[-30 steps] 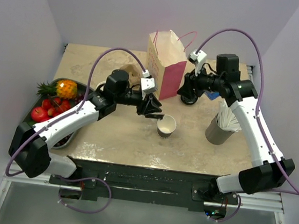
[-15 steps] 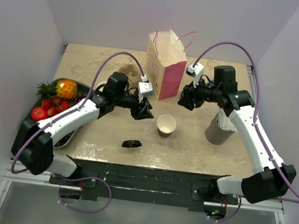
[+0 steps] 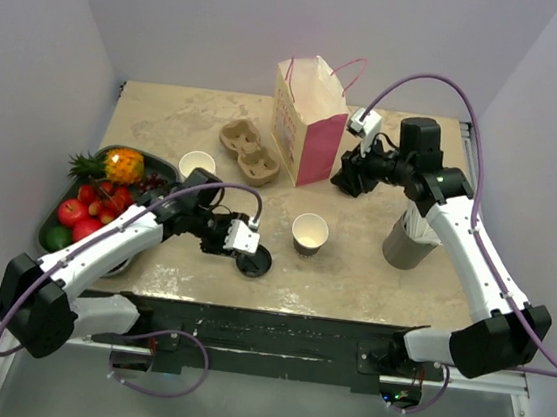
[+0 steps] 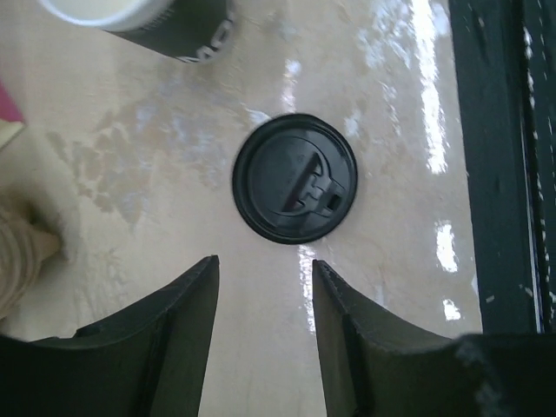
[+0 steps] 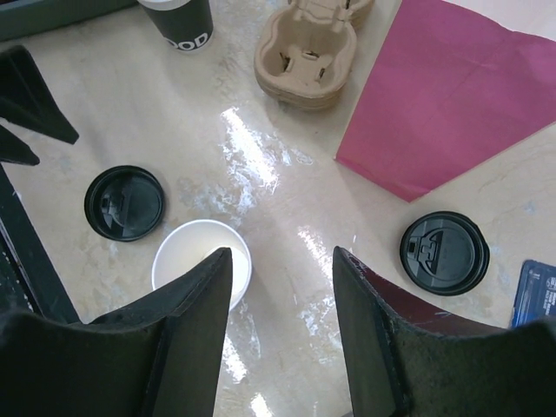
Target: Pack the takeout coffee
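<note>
The loose black lid lies with its drinking tab beside the rim [image 3: 243, 272] [image 4: 344, 221]. Next, my left gripper grabs it there, on the side toward the table's front edge.
The takeout coffee's paper cup [image 3: 309, 234] stands lidless in the middle of the table, its white inside up [image 5: 201, 261] and its dark wall [image 4: 178, 24] showing in the left wrist view. A loose black lid [image 3: 256, 259] lies flat near the table's front edge. My left gripper [image 3: 246, 247] hangs low just left of that lid [image 4: 294, 178], open, with only bare table between its fingers [image 4: 265, 261]. My right gripper [image 3: 348, 180] hovers beside the bag, open and empty [image 5: 282, 256], with the cup below its left finger.
A pink paper bag [image 3: 308, 121] stands at the back. A cardboard cup carrier [image 3: 250, 152] and a second cup [image 3: 197, 164] sit to its left. Another black lid [image 5: 445, 252] lies near the bag. A fruit tray [image 3: 69, 235] is at left, a grey holder [image 3: 405, 245] at right.
The black lid has dropped from the left gripper onto the table near the front edge. The left gripper has opened and swung down beside it. The right gripper has drawn back slightly.
</note>
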